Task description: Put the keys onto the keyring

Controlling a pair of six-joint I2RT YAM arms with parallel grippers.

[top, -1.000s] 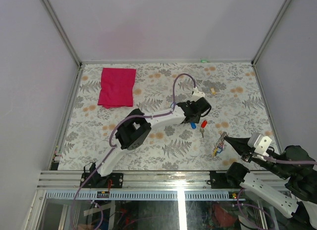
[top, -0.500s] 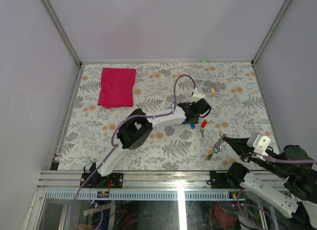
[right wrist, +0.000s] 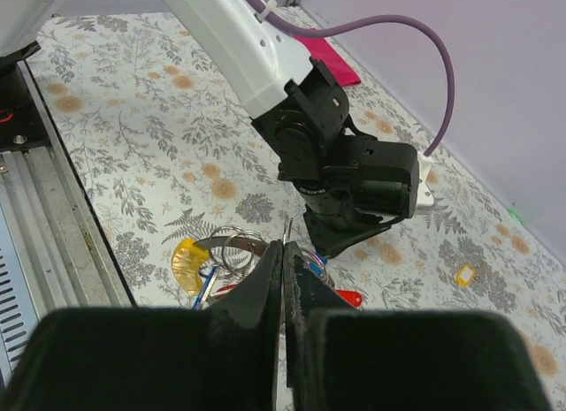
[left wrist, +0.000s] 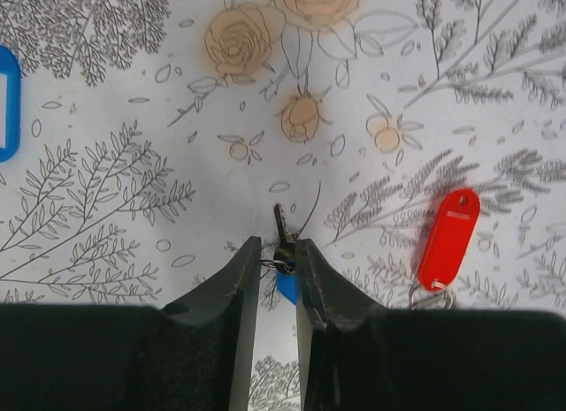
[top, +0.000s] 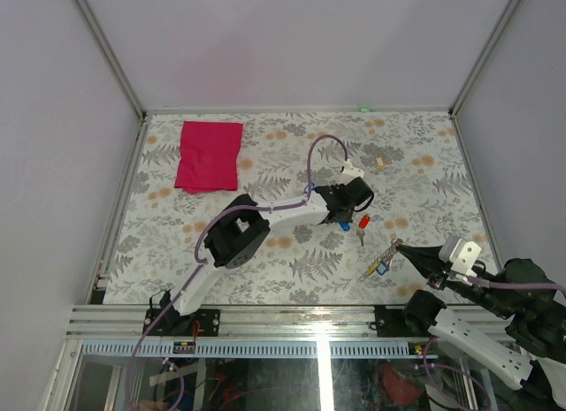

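Observation:
The blue tag lies under the left gripper's fingers beside the key's head, so the robot should open that gripper, back off, turn and take the head point(left wrist: 285, 257) from another side.
My left gripper point(top: 344, 216) point(left wrist: 277, 249) is down on the table with its jaws closed to a narrow gap on the metal head of a blue-tagged key point(left wrist: 287, 285). A red-tagged key point(top: 363, 223) point(left wrist: 448, 237) lies just to its right. A second blue tag point(left wrist: 7, 102) shows at the left edge of the left wrist view. My right gripper point(top: 400, 245) point(right wrist: 285, 252) is shut on the thin edge of the keyring point(top: 380, 266) point(right wrist: 232, 248), held above the table. A yellow tag point(right wrist: 187, 262) and a blue one hang from it.
A red cloth point(top: 210, 154) lies at the back left. A small yellow key tag point(top: 381, 161) point(right wrist: 463, 273) sits behind the left gripper. The left arm's body point(top: 239, 232) stretches across the middle of the table. Walls close in the table on three sides.
The left jaws have narrowed onto the blue key. The keyring in the right gripper has swung a little to the left and down.

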